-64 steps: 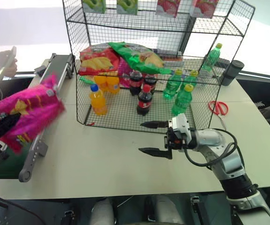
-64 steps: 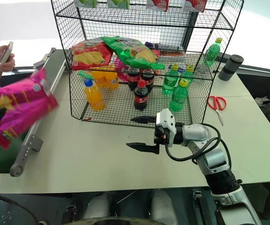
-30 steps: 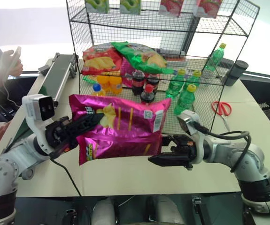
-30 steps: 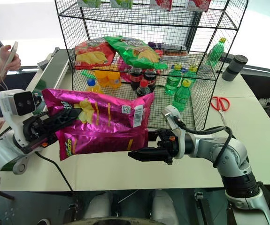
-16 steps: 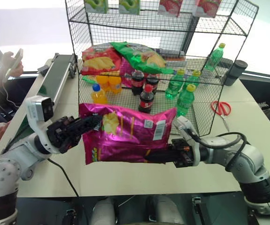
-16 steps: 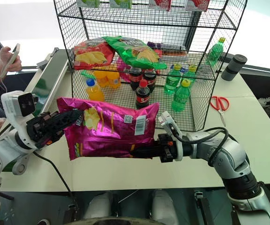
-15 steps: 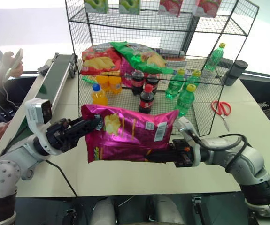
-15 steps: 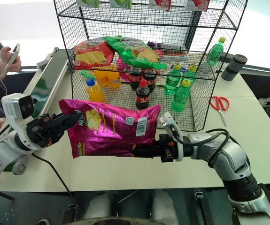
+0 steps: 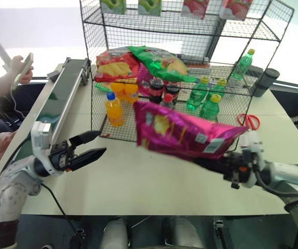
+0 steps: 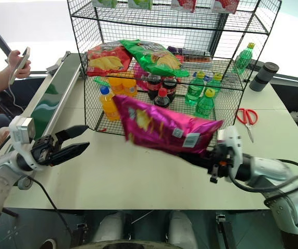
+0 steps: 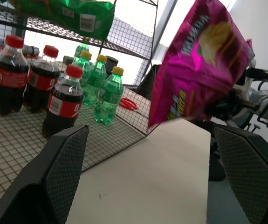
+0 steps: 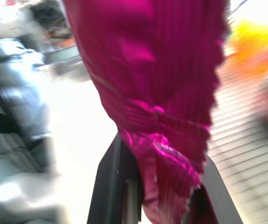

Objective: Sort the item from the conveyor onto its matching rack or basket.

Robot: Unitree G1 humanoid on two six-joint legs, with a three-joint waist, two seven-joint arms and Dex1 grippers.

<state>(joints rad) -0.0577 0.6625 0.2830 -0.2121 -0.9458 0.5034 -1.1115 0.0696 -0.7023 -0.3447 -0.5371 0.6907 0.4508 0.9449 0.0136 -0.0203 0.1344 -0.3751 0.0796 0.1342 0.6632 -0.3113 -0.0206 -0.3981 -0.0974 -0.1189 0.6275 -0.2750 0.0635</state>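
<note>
The magenta-pink chip bag, now hanging in front of the rack, will be let go from my right gripper on the rack's middle shelf (image 9: 217,72) next to the green chip bag.
The item, a glossy magenta-pink chip bag (image 9: 185,132), hangs tilted in the air in front of the rack (image 9: 190,31), a tall black wire-mesh shelf unit. My right gripper (image 9: 207,163) is shut on the bag's lower edge; the right wrist view shows the crimped seam (image 12: 157,140) pinched between the fingers (image 12: 110,186). My left gripper (image 9: 103,142) stands open and empty over the table, to the left of the bag and apart from it. Along the table's left side lies the dark-green conveyor (image 9: 60,101).
Red (image 9: 112,65) and green (image 9: 161,62) chip bags lie on the rack's middle shelf, with several cola, green and orange bottles below. Red scissors (image 9: 250,120) and a dark cup (image 9: 267,81) sit at the right. A person's hand (image 9: 22,65) holds a phone at far left.
My left gripper opened, let go of the bag and drew back to the left and down. The right gripper swung the bag to the right, and it now hangs tilted from that grip alone.
</note>
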